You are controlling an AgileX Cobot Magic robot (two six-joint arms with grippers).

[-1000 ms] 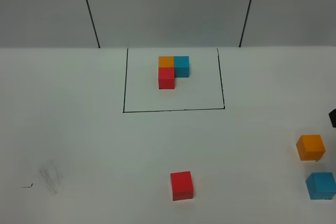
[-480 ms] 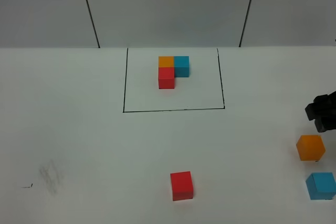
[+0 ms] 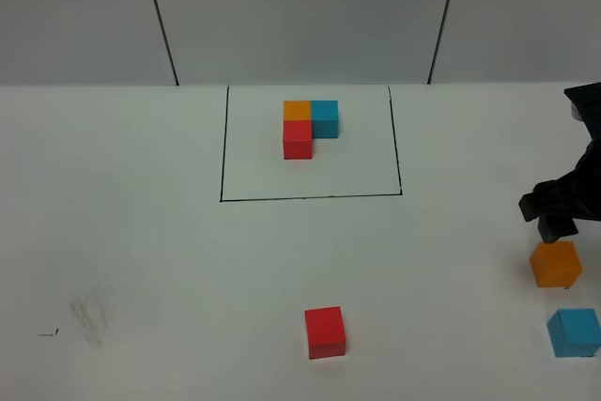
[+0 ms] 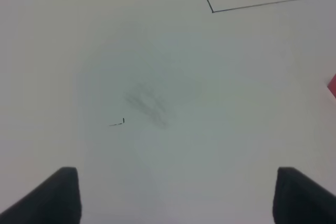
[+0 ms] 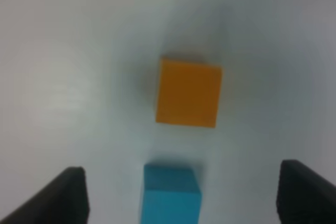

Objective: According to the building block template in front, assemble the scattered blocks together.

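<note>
The robot's right gripper needs to close across the middle of the scattered orange cube (image 3: 556, 264) (image 5: 189, 94), the one that is just behind the scattered blue cube.
The building block template (image 3: 310, 198) is a black-lined rectangle at the far middle of the table, framing an L of orange (image 3: 297, 110), blue (image 3: 325, 118) and red (image 3: 299, 139) cubes. Of the scattered blocks, the red cube (image 3: 325, 331) lies near the front centre, and the orange cube (image 3: 555, 264) and blue cube (image 3: 574, 331) lie at the right edge. My right gripper (image 3: 545, 218) hovers open just behind the orange cube (image 5: 188, 99), holding nothing; the blue cube (image 5: 170, 198) shows below it. My left gripper (image 4: 181, 198) is open over bare table.
A grey smudge (image 3: 91, 315) and a small black mark (image 3: 49, 332) lie on the white table at the front left. The left wrist view shows the same smudge (image 4: 148, 104) and a corner of the template line (image 4: 212, 10). A grey panelled wall (image 3: 300, 16) stands behind.
My right arm has come in from the right edge and moved left to hover behind the orange cube. No cube has moved, and the left gripper has stayed still.
</note>
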